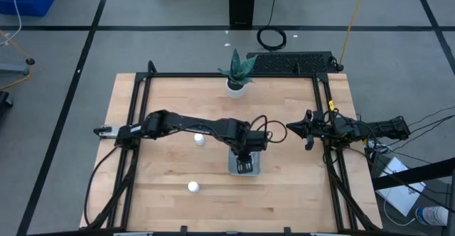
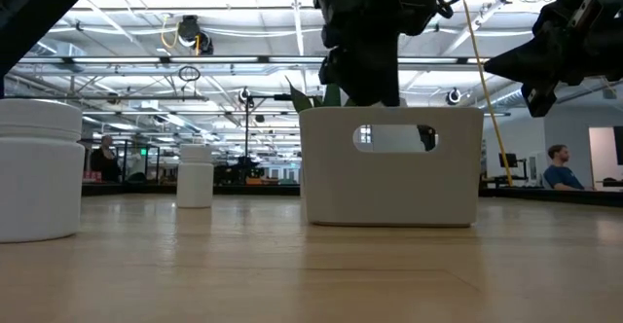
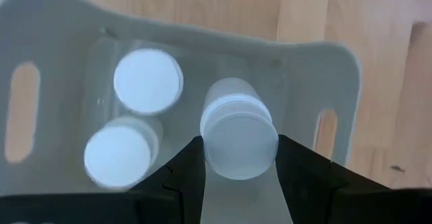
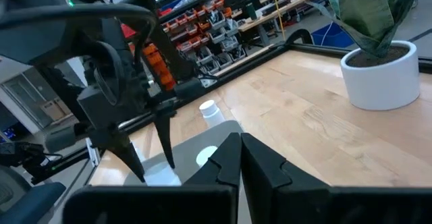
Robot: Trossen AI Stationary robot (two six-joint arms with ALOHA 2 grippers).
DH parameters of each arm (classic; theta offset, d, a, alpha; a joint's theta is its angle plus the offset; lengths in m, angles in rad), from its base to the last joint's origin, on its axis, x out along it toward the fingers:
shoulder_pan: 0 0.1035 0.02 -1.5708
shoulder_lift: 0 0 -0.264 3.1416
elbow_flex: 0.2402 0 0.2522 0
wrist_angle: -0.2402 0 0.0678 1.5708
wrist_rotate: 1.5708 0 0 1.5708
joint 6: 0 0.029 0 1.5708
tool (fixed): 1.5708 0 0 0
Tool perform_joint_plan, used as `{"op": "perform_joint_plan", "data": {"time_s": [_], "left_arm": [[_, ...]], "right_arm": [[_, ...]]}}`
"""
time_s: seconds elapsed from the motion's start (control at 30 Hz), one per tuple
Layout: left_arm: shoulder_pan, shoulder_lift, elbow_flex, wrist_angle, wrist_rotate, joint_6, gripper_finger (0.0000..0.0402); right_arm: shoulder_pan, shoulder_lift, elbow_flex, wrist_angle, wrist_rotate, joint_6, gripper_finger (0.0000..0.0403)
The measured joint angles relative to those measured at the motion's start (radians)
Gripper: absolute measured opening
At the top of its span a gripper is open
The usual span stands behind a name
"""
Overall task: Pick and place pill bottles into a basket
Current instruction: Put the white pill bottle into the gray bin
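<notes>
The robot's left gripper should release the pill bottle on the basket's bottom beside the two upright white bottles (image 1: 250, 158) (image 3: 235, 92).
The grey-blue basket (image 1: 259, 168) sits at the table's middle, and in the left wrist view (image 3: 61, 42) it holds two upright white pill bottles (image 3: 147, 81) (image 3: 118, 155). My left gripper (image 3: 237, 153) reaches down into the basket, shut on a third bottle (image 3: 237, 126). Two more bottles stand on the table left of the basket (image 1: 199, 139) (image 1: 193, 187). My right gripper (image 1: 290, 129) hangs shut and empty to the right of the basket; it also shows in the right wrist view (image 4: 239, 148). My left gripper pinches the bottle's white cap (image 3: 237, 146) between its two fingers (image 3: 185, 173), one on each side. The fingers come from above, pointing down. The bottle stands upright inside the basket; whether its base rests on the basket floor I cannot tell.
A white plant pot (image 1: 236, 87) with a green plant stands at the far middle of the table. A black frame (image 1: 142, 79) runs round the work area. In the low view the basket's wall (image 2: 389, 187) hides its contents.
</notes>
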Motion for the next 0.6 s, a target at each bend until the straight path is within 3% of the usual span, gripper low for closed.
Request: {"op": "perform_joint_plan", "data": {"time_s": [0.4,0.6], "left_arm": [[0.002,0.038,0.0,0.016,-0.007,-0.014,0.0164],[0.003,0.038,0.0,0.026,-0.006,-0.019,0.019]], "right_arm": [[0.0,0.007,0.0,0.003,0.0,0.0,0.0004],[0.0,0.007,0.0,0.001,0.0,0.0,0.0004]]}}
